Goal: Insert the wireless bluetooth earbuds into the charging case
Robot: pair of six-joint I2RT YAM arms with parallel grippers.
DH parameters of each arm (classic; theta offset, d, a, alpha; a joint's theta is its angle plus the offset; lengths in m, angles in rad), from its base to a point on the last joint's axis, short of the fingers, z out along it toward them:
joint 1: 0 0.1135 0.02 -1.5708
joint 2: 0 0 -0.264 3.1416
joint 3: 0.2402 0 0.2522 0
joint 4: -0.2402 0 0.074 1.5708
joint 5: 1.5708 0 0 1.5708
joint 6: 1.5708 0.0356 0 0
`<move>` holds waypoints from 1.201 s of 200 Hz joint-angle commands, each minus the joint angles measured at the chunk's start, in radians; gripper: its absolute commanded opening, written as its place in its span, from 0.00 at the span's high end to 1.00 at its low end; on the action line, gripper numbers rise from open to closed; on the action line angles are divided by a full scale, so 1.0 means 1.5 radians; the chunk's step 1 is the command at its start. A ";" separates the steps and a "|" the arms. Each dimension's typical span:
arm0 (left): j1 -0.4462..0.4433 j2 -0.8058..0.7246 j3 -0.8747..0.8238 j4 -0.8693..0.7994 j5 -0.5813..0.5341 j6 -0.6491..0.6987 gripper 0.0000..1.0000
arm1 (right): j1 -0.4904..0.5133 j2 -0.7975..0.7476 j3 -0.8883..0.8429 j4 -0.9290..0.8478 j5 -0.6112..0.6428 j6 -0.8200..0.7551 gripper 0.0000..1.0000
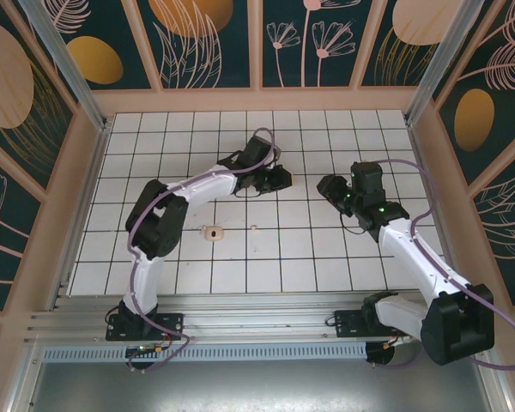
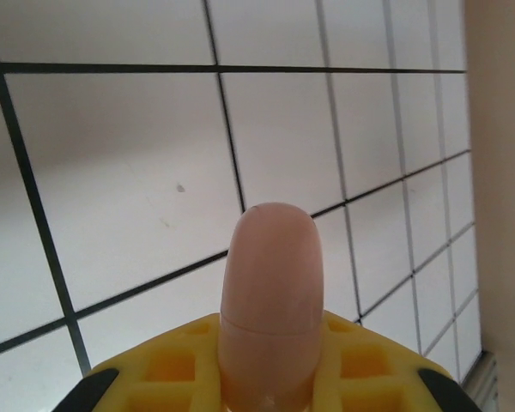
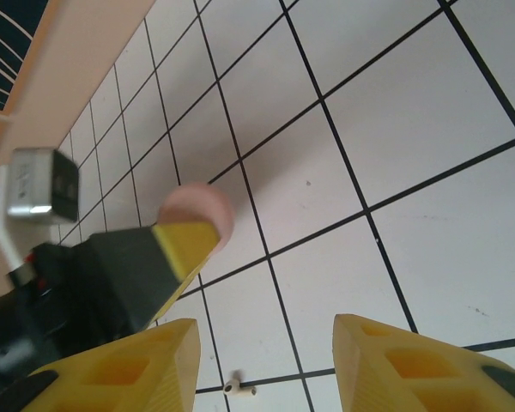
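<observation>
I need to release the charging case from my left gripper on the white tile in the gap (image 1: 296, 191) between both grippers.
The charging case (image 2: 270, 257) is a smooth pale-pink capsule with a seam round it, its lid closed. It sticks out past the yellow fingers of my left gripper (image 2: 270, 324), which is shut on it. From the right wrist view the case (image 3: 202, 206) shows as a pink round end beyond a left finger (image 3: 184, 249). My right gripper (image 3: 266, 330) is open with nothing between its fingers, and faces the left gripper (image 1: 283, 178) across a gap of about one tile. One earbud (image 3: 240, 390), tiny and whitish with a short stem, lies on a tile line below it.
On the white tiled floor (image 1: 326, 257), the small earbud (image 1: 253, 227) lies near the middle. A slightly larger pale-pink bit with a dark spot (image 1: 212, 232) lies about one tile to its left. Peach walls (image 1: 94, 146) ring the floor.
</observation>
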 commanded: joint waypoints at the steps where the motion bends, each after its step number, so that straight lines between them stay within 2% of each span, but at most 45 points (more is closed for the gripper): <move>1: -0.006 0.040 0.066 -0.084 -0.017 -0.024 0.94 | -0.014 -0.006 -0.009 0.027 -0.024 -0.016 0.55; 83: -0.027 0.185 0.245 -0.152 -0.002 -0.075 0.90 | -0.073 0.026 0.008 0.025 -0.114 -0.059 0.55; 128: -0.029 0.205 0.256 -0.167 -0.016 -0.087 0.89 | -0.085 0.041 0.017 0.026 -0.144 -0.067 0.56; 190: -0.029 0.225 0.280 -0.209 -0.023 -0.086 0.74 | -0.110 0.048 0.042 -0.008 -0.162 -0.092 0.56; 220: -0.029 0.225 0.306 -0.254 -0.060 -0.065 0.64 | -0.120 0.033 0.035 -0.011 -0.163 -0.091 0.57; 240: -0.029 0.219 0.315 -0.280 -0.076 -0.056 0.62 | -0.126 0.029 0.034 -0.012 -0.173 -0.089 0.56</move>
